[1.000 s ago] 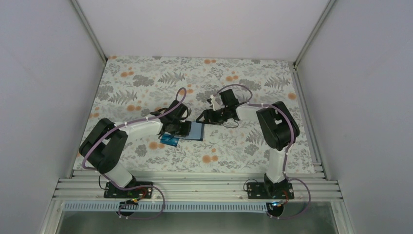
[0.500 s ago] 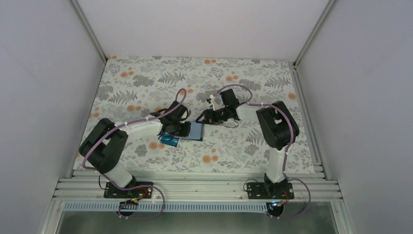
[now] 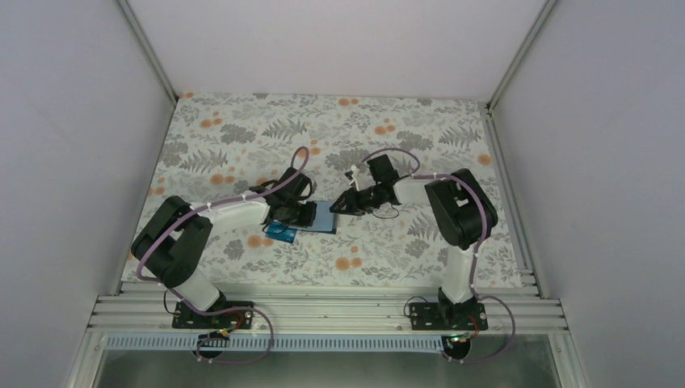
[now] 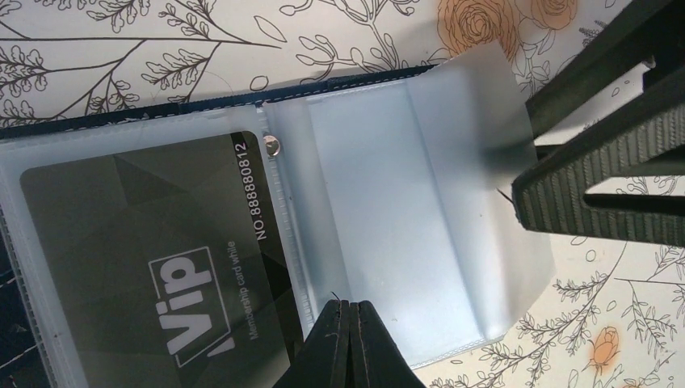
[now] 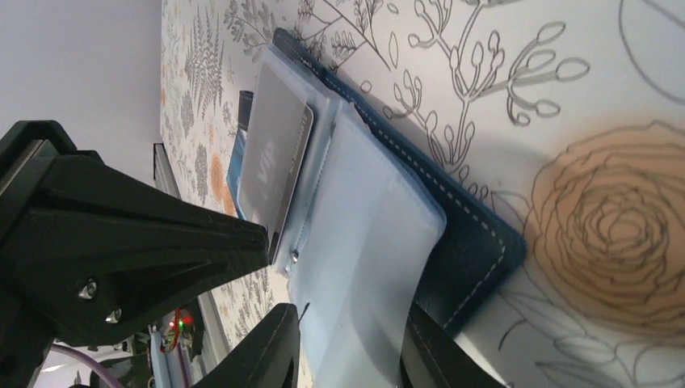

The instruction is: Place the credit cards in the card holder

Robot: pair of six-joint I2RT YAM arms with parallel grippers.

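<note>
The edge of the raised sleeve leaf sits between my right gripper's fingers, which are still apart, so I need to close them on the leaf (image 4: 462, 212) before I turn it over the card holder's fold.
The card holder (image 3: 325, 217) lies open on the floral table, navy cover (image 5: 476, 242) down and pale plastic sleeves (image 4: 380, 202) up. A black VIP credit card (image 4: 137, 234) sits in the left sleeve and also shows in the right wrist view (image 5: 275, 162). My left gripper (image 4: 349, 307) is shut, its tips resting on the sleeves by the fold (image 3: 300, 214). My right gripper (image 5: 351, 347) is at the holder's right edge (image 3: 338, 206). Its fingers (image 4: 598, 182) are part-closed with a raised sleeve leaf between them. A teal credit card (image 3: 281, 233) lies beside the holder's near left corner.
The floral cloth (image 3: 242, 129) covers the table, walled by white panels on three sides. An aluminium rail (image 3: 323, 311) with both arm bases runs along the near edge. Purple cables loop over both arms.
My right gripper has moved towards the front along the holder's right edge and its jaws have narrowed around the sleeve leaf. The left gripper has stayed shut and still.
</note>
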